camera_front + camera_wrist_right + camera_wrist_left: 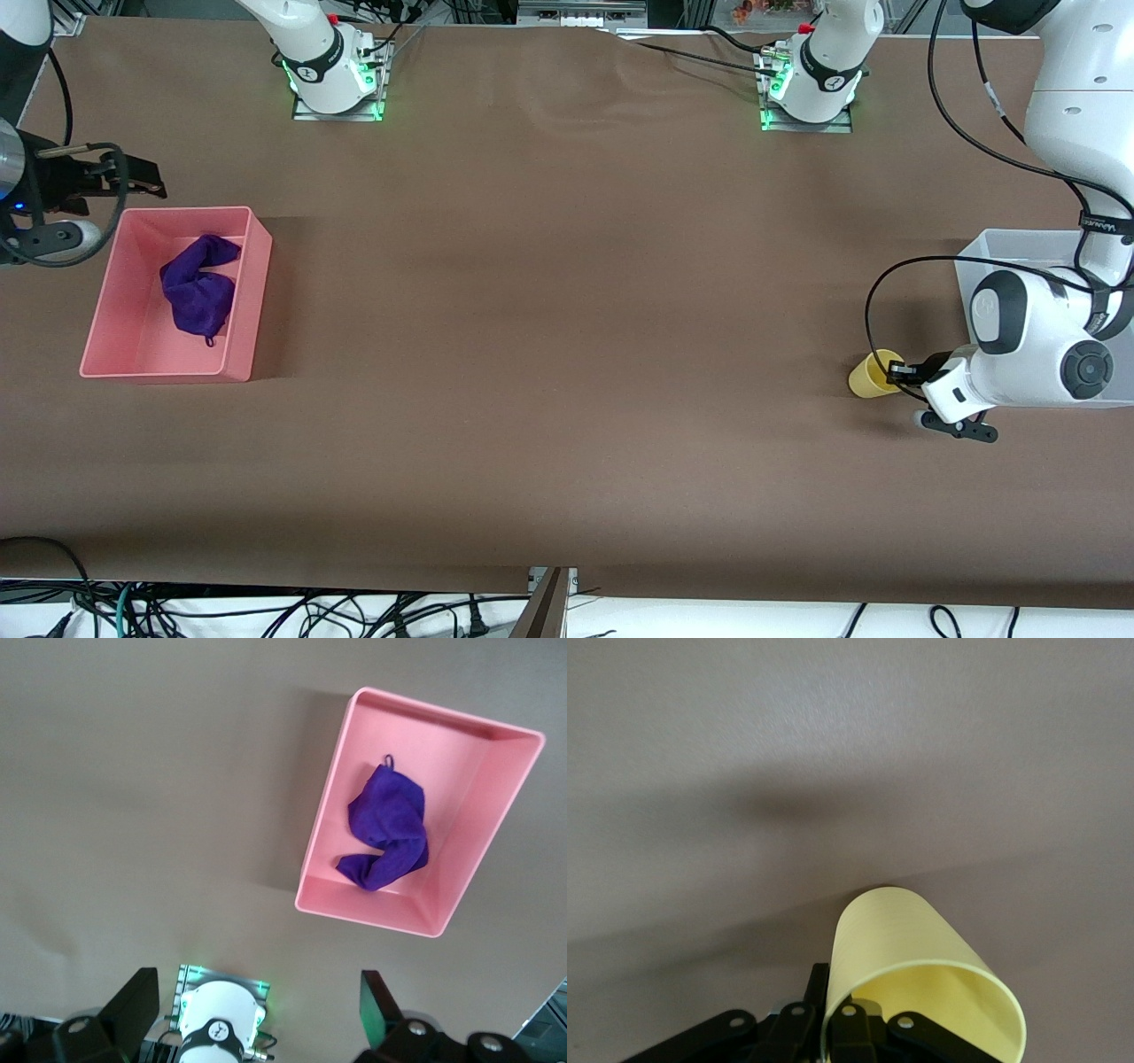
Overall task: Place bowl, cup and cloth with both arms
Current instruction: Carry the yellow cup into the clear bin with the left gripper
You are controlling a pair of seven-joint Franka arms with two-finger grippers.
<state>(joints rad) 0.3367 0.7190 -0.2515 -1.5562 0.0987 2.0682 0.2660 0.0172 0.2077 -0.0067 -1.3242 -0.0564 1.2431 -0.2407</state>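
Next, my left gripper lets go of the yellow cup inside the pale grey bin point(1031, 319), by that bin's side facing the pink bin.
The yellow cup point(871, 376) is tipped on its side, low over the table at the left arm's end. My left gripper point(898, 371) is shut on its rim, and the cup's open mouth faces the wrist. In the left wrist view one of the fingers point(819, 981) is outside the cup point(899, 935) wall and the other is inside; the gripper point(834, 997) pinches the wall. The purple cloth point(198, 289) lies crumpled in the pink bin point(244, 354); it also shows in the right wrist view point(388, 826). My right gripper point(149, 180) is open and empty, up beside that bin point(330, 815). The bowl is not in view.
A pale grey bin point(988, 251) stands at the left arm's end, farther from the front camera than the cup and mostly hidden by the left arm. The arms' bases point(335, 84) point(808, 93) stand along the table's edge farthest from the front camera. A black cable point(877, 292) loops above the cup.
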